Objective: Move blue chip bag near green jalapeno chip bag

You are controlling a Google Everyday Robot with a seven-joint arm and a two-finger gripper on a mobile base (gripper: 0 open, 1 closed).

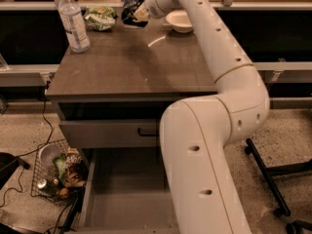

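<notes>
My gripper is to put the blue chip bag, held just above the tabletop, down on the table point(135, 21) between the green jalapeno chip bag and the white bowl.
The blue chip bag point(130, 8) is a dark navy wrinkled bag at the far edge of the brown table point(131, 62). My gripper point(138, 14) is at the end of the white arm, shut on the bag's right side and holding it just above the tabletop. The green jalapeno chip bag point(100, 18) lies on the table a short way to the left of the blue bag, with a small gap between them. The arm's wrist hides part of the blue bag.
A clear plastic water bottle point(73, 21) stands at the table's far left. A white bowl point(179, 21) sits right of the gripper. Below the tabletop an open drawer point(126, 199) juts out. A wire basket point(58, 174) with rubbish sits on the floor at left.
</notes>
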